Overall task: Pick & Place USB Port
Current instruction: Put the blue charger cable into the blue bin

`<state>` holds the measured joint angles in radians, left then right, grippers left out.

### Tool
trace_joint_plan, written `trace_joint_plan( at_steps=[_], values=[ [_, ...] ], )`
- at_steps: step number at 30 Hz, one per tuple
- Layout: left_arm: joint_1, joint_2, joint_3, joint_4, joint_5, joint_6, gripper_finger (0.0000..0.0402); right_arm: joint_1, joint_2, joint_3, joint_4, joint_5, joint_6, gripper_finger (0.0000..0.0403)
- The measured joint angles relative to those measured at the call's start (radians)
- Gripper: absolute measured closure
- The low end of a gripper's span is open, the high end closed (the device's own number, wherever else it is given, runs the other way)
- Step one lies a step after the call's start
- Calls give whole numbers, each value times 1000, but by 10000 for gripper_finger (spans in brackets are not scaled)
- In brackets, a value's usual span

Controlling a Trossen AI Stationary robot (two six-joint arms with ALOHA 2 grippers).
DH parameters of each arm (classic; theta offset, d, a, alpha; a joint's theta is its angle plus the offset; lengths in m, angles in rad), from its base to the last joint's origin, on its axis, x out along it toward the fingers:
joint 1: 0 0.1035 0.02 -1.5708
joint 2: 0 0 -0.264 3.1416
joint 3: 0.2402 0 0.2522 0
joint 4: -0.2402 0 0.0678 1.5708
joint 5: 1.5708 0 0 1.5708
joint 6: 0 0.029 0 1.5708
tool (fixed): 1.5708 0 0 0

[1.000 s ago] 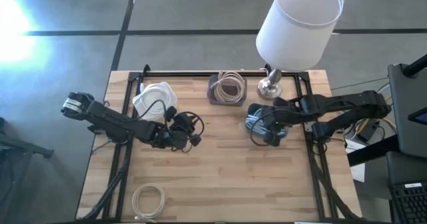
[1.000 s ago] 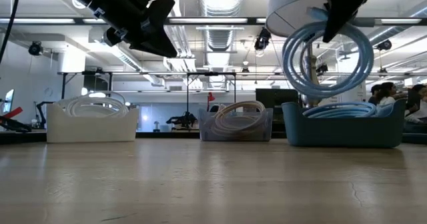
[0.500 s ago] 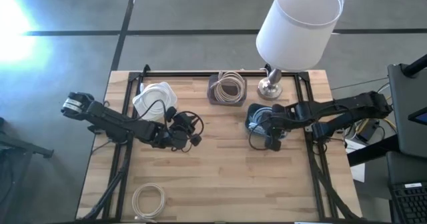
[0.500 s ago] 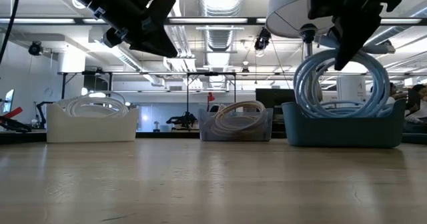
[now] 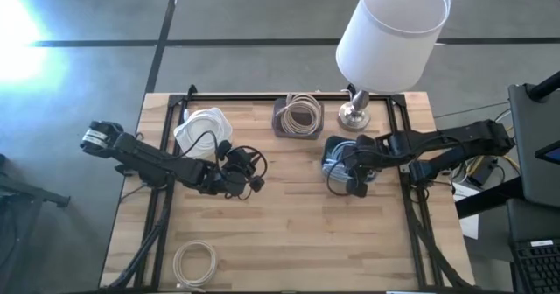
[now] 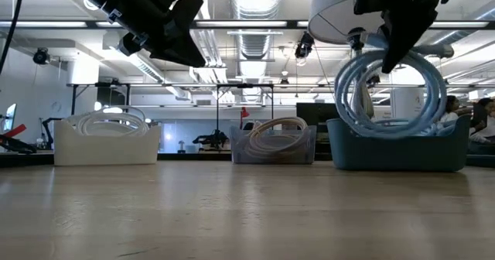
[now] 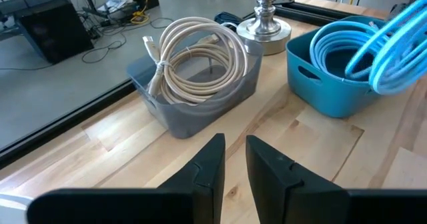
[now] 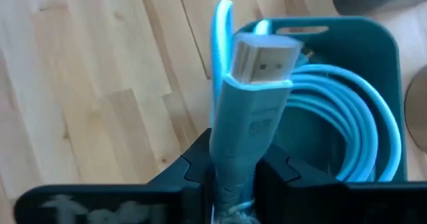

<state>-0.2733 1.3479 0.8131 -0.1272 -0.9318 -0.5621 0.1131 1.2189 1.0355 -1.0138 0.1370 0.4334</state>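
Note:
The light-blue coil hangs upright with loops over the teal bin's rim, so the robot's right gripper will take hold of its connector (image 8: 250, 111) again and swing it toward the lamp before letting go.
A coiled light-blue cable (image 6: 390, 90) hangs upright under my right gripper (image 6: 390, 43), which is shut on its connector (image 8: 257, 84). The coil's lower loops dip behind the wall of the teal bin (image 6: 398, 148), where more blue loops (image 8: 347, 117) lie. In the high view my right gripper (image 5: 354, 164) stands over this bin (image 5: 332, 150). My left gripper (image 7: 235, 159) hovers at the table's middle left (image 5: 254, 173). Its fingers stand almost together, with nothing between them. My right gripper pinches the cable's connector body (image 8: 248, 134) between its two fingers, coming steeply from above. The connector lies along the fingers, and its metal plug end (image 8: 267, 56) sticks out past them. The coil hangs below, its lowest loops inside the teal bin.
A grey bin (image 7: 193, 97) with a beige cable (image 7: 193, 51) stands at the far middle. A white bin (image 5: 199, 128) with white cable is at the far left. A lamp (image 5: 389, 27) has its base (image 5: 354, 115) behind the teal bin. A loose white coil (image 5: 194, 263) lies near the front left.
My right gripper has gone down with the blue coil. The coil hung clear above the teal bin; now its lower loops sit inside the bin's walls.

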Motion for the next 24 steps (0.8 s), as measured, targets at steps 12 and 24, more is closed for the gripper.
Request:
trace_joint_plan(
  at_steps=[12,24],
  values=[
    [0,0,0,0,0,-10,337,-5,1,-37,-167,386,49,289],
    [0,0,0,0,0,-15,337,-23,13,-37,-166,345,38,286]
  ],
)
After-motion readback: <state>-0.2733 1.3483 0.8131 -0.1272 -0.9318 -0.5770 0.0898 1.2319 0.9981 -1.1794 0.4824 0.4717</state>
